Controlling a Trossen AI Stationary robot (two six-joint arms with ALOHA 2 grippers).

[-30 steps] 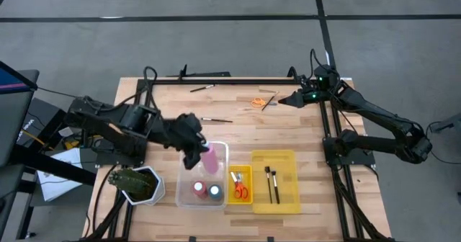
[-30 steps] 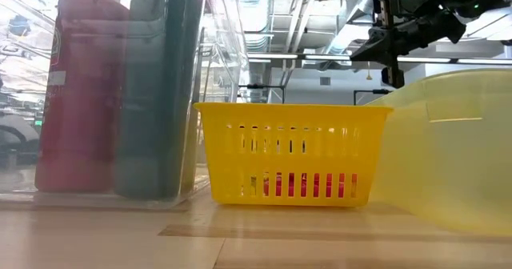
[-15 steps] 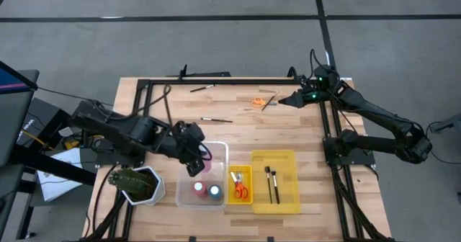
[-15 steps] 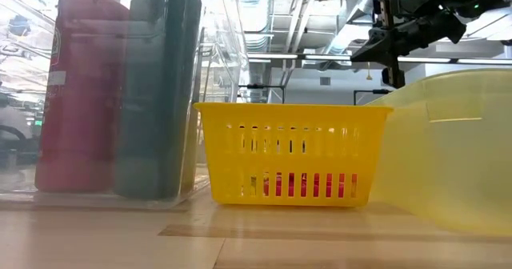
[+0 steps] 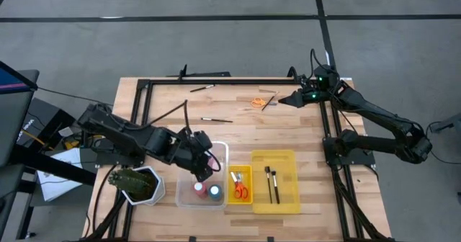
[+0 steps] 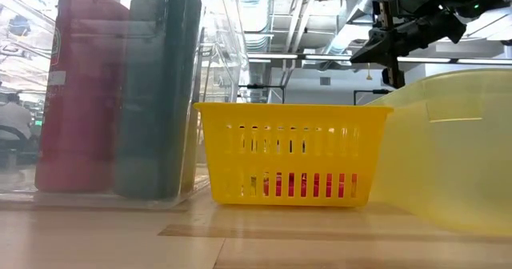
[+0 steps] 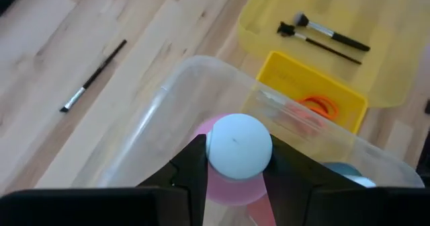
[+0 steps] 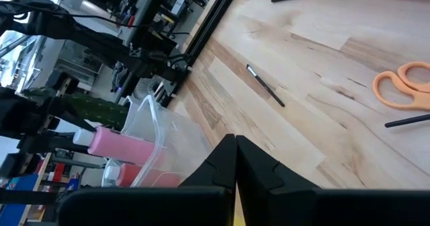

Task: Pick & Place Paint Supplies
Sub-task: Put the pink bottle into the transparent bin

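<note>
The robot's left gripper will release the pink bottle in the clear bin (image 5: 209,175), just behind the red and dark blue bottles. The pink bottle is over the bin's far end.
My left gripper (image 5: 204,161) is shut on a pink paint bottle (image 7: 232,185) with a white cap (image 7: 238,145), over the far end of the clear bin (image 5: 225,148). A red bottle (image 5: 198,189) and a dark blue bottle (image 5: 215,191) stand at the bin's near end. My right gripper (image 5: 282,100) hangs shut above the table's far right, near orange scissors (image 5: 257,101) and a brush (image 5: 269,101) lying on the wood. Two more brushes (image 5: 216,119) (image 5: 202,88) lie farther left. My left gripper pinches the pink bottle by its white cap, one finger (image 7: 190,169) on each side. The fingers slant down from the table's left. The bottle hangs below them inside the bin's walls; I cannot tell whether its bottom touches the bin's floor.
A small yellow basket (image 5: 240,173) with orange-handled scissors (image 5: 240,191) stands right of the clear bin. Beside it, a larger yellow bin (image 5: 288,159) holds two brushes (image 5: 271,184). A green plant in a white pot (image 5: 135,183) sits at the near left.
My left gripper has sunk and moved toward the table's near right, tipping more steeply downward. The pink bottle has gone with it, down into the clear bin, and now shows mostly under the gripper.
</note>
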